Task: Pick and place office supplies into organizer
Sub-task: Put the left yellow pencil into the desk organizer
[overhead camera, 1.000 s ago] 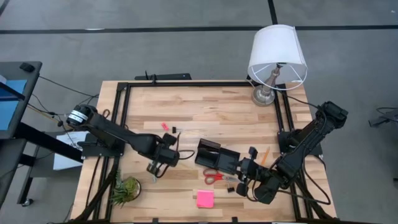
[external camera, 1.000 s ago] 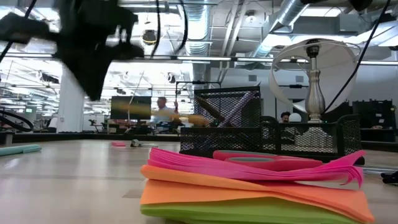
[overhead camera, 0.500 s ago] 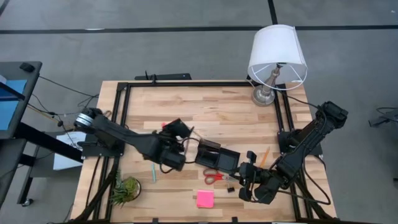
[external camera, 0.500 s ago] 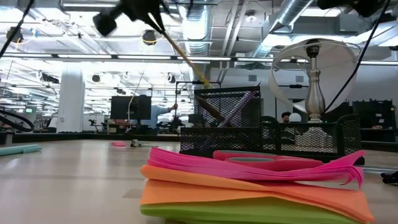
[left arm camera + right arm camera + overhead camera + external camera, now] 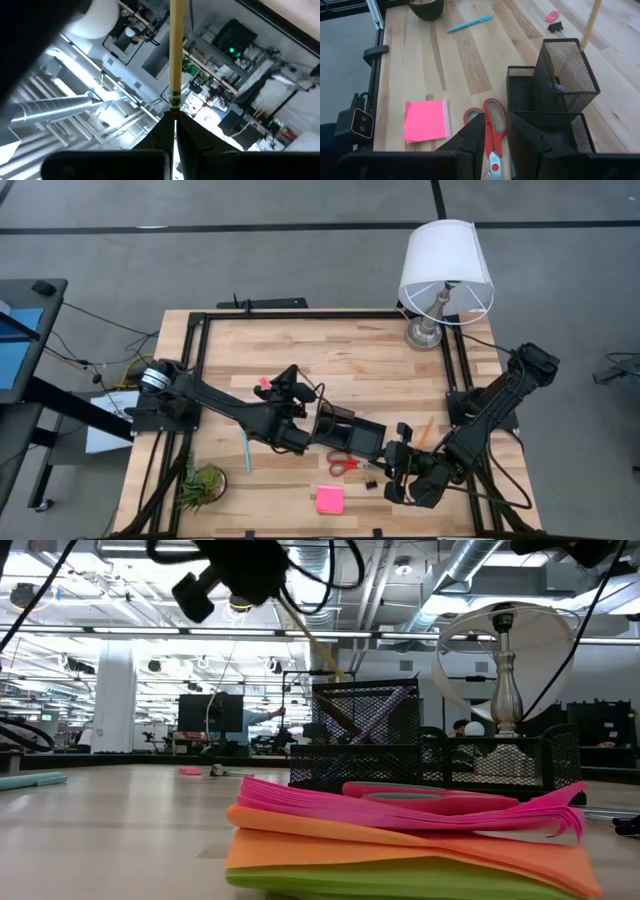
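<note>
My left gripper needs to let go of the yellow pencil in the tall cup of the black mesh organizer (image 5: 341, 418). The pencil now slants down to that cup's rim.
My left gripper (image 5: 300, 400) is shut on a yellow pencil (image 5: 312, 640) above the black mesh organizer (image 5: 350, 435). The pencil slants down to the rim of the organizer's tall cup (image 5: 565, 70); I cannot tell whether its lower end is inside. My right gripper (image 5: 496, 145) hovers open above the red-handled scissors (image 5: 489, 117), which lie flat on the table in front of the organizer. A pink sticky-note pad (image 5: 330, 499), a teal pen (image 5: 247, 452), a pink eraser (image 5: 265, 383), an orange pencil (image 5: 425, 430) and black binder clips (image 5: 372, 480) lie on the table. My left gripper pinches the pencil between its two fingers at the end just behind the green band (image 5: 173, 97). The pencil runs straight on from the fingertips, along the fingers. It is lifted clear of the table and slants down toward the organizer's tall cup.
A white-shaded lamp (image 5: 445, 270) stands at the far right corner. A small green plant (image 5: 200, 485) stands at the near left. A black frame (image 5: 200, 330) runs round the table. Something purple (image 5: 560, 89) sits inside the tall cup.
My left gripper has gone up and toward the table's right, to the organizer, and its wrist has rolled and swung round. The pencil has come along and now slants down at the tall cup. The teal pen under the arm has come into view.
</note>
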`<state>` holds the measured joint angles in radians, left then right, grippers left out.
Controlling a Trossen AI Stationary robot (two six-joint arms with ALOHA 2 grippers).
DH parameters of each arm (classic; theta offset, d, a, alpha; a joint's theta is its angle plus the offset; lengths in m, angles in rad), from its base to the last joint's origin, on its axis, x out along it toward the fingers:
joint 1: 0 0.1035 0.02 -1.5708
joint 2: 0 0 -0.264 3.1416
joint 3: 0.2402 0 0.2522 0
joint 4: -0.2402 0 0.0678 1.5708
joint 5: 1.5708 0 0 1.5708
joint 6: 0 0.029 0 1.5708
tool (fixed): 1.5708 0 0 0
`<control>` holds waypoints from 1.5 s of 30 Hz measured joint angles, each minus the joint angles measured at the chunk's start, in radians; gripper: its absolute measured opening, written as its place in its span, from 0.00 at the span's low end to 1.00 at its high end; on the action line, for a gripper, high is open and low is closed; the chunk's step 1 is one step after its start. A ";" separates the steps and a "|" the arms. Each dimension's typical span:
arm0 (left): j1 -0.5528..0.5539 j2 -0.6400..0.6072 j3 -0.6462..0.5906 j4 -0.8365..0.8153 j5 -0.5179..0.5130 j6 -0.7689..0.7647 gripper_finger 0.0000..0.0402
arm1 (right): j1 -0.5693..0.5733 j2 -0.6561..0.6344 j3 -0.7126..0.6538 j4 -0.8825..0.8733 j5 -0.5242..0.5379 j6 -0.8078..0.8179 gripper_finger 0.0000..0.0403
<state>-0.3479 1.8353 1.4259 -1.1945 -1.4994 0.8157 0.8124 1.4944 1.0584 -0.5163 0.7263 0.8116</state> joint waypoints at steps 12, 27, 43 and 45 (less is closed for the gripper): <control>-0.014 0.001 -0.020 0.187 0.110 0.083 0.00 | 0.000 0.000 0.000 0.000 -0.002 0.000 0.18; 0.014 0.063 -0.021 0.400 0.164 0.355 0.00 | 0.000 0.000 0.000 0.000 -0.002 -0.008 0.18; 0.019 0.144 0.017 0.407 0.131 0.428 0.01 | 0.000 0.000 0.000 0.000 0.000 -0.009 0.18; 0.008 0.144 0.031 0.408 0.126 0.433 0.03 | 0.000 0.000 0.000 0.000 0.000 -0.009 0.18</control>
<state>-0.3394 1.9793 1.4565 -0.7860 -1.3731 1.2491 0.8124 1.4944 1.0584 -0.5167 0.7265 0.8024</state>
